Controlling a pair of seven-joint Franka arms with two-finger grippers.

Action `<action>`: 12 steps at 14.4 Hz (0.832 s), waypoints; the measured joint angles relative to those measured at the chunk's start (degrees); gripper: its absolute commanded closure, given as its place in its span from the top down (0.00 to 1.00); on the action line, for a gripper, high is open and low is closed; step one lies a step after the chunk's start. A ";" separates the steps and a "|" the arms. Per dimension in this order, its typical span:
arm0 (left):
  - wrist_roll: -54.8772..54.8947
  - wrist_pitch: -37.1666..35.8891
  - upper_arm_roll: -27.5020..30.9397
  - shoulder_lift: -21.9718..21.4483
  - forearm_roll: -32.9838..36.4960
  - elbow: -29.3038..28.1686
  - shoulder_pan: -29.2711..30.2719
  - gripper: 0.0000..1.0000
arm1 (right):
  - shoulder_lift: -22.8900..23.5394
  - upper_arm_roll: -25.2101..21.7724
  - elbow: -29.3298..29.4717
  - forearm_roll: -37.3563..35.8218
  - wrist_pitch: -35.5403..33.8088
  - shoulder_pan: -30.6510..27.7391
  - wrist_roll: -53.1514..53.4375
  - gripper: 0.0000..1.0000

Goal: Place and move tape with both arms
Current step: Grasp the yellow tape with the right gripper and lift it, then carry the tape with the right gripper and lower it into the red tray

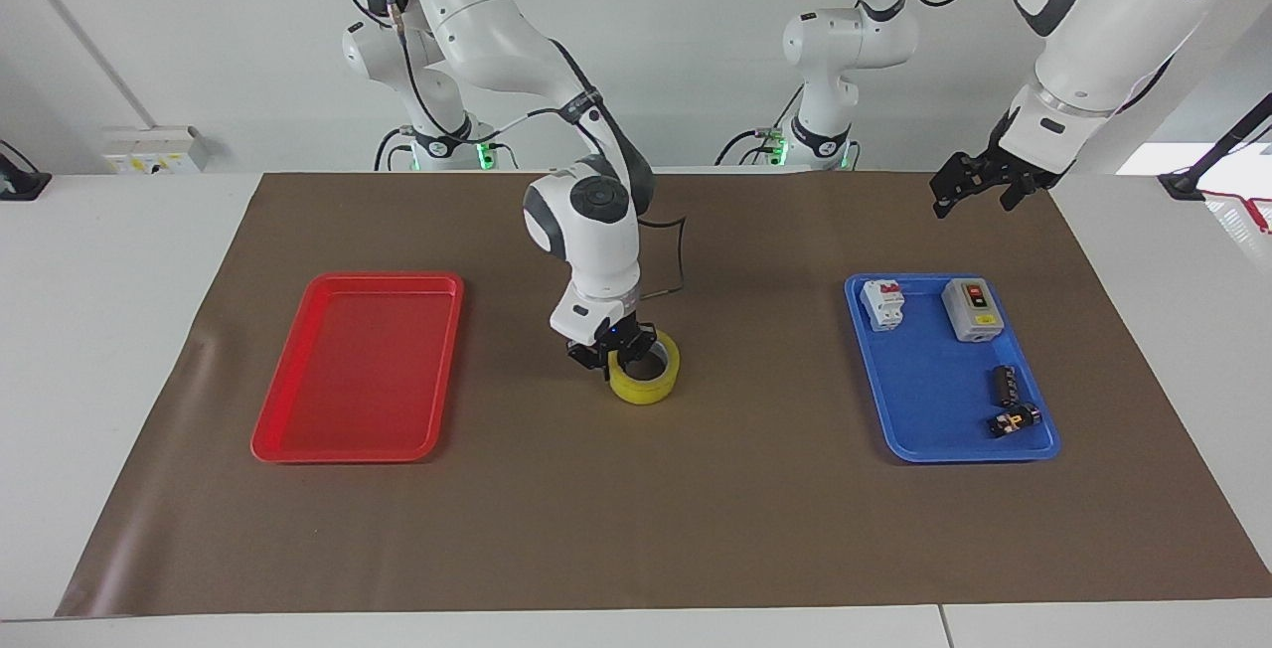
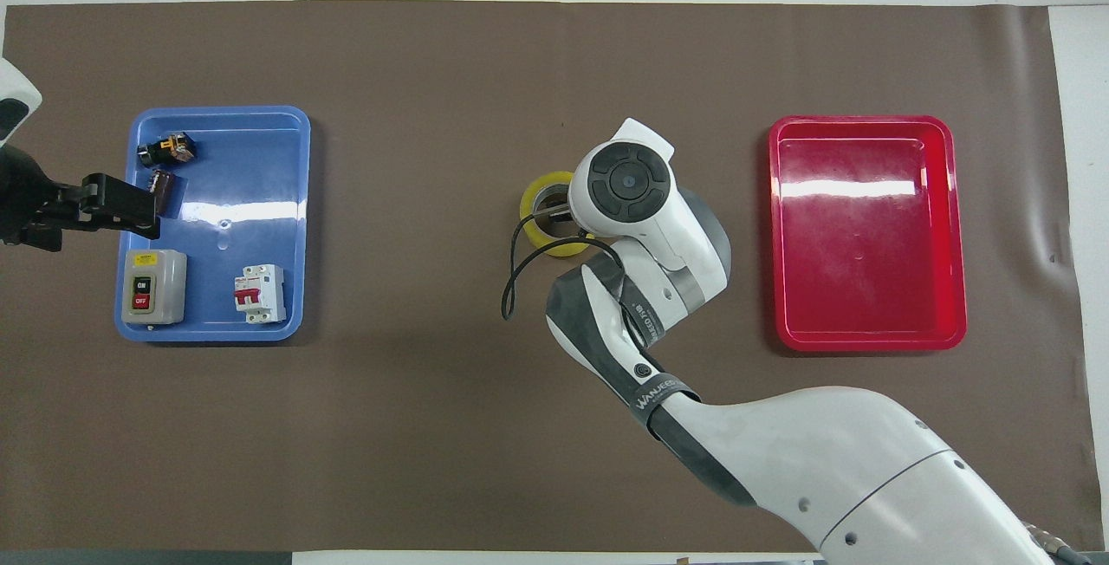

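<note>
Next, my right gripper lays the yellow tape down flat near the middle of the empty red tray (image 2: 859, 243).
The yellow tape (image 1: 648, 377) is at the middle of the brown mat, between the two trays. It also shows in the overhead view (image 2: 544, 220), partly under the right arm's wrist. My right gripper (image 1: 618, 354) comes down at a slant from the red tray's side and is shut on the tape's wall on that side, one finger inside the ring and one outside. I cannot tell whether the tape rests on the mat or hangs just above it. My left gripper (image 1: 976, 187) is open and empty, up in the air over the blue tray's edge (image 2: 114, 206), and waits.
A red tray (image 1: 298, 429) lies empty toward the right arm's end. A blue tray (image 1: 899, 434) toward the left arm's end holds a grey on/off switch box (image 1: 972, 309), a white breaker (image 1: 882, 303), a small black cylinder (image 1: 1002, 383) and a small black part (image 1: 1014, 420).
</note>
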 measured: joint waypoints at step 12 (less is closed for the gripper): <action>0.03 0.42 -1.12 -2.01 -0.04 0.00 0.16 1.00 | -17.58 -0.89 -10.24 -0.32 -12.27 -29.48 -29.99 0.00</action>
